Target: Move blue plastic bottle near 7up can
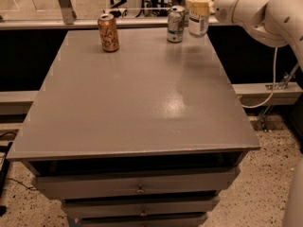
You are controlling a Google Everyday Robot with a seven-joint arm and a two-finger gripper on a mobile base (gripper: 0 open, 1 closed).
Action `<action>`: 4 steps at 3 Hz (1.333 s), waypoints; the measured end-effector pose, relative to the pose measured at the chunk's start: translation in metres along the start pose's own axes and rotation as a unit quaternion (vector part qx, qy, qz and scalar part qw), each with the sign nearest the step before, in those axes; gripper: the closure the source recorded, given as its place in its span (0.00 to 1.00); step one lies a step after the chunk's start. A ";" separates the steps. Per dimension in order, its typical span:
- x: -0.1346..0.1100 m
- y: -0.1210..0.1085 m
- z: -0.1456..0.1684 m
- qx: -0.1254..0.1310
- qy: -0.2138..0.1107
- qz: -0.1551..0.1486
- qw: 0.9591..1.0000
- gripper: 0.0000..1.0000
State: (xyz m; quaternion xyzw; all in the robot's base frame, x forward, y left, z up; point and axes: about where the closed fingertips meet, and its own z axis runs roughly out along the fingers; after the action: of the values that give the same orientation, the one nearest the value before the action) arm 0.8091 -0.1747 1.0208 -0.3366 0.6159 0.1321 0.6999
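Note:
My gripper is going to let go of the blue plastic bottle on the table's far corner (196, 41), next to the 7up can.
The blue plastic bottle (198, 18) is clear with a white label. It hangs upright at the table's far right corner, just right of the 7up can (175, 24) with a small gap between them. The 7up can is silvery-white and green and stands on the grey table (137, 98) at the far edge. My gripper (211, 1) reaches in from the upper right and is shut on the bottle's upper part. The bottle's cap is cut off by the top of the view.
An orange-gold can (108, 32) stands at the far left of the table top. My white arm (265, 11) spans the upper right. Drawers (137, 188) are below the table's front edge. A railing and cables lie behind the table.

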 end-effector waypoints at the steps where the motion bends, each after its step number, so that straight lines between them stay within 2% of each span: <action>1: 0.002 -0.007 0.012 -0.010 -0.004 0.002 1.000 1.00; 3: 0.016 -0.011 0.027 -0.024 0.003 0.015 1.000 1.00; 4: 0.026 -0.016 0.027 -0.019 0.012 0.023 0.999 1.00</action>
State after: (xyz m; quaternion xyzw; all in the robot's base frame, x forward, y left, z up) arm 0.8452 -0.1751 1.0009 -0.3368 0.6291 0.1556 0.6831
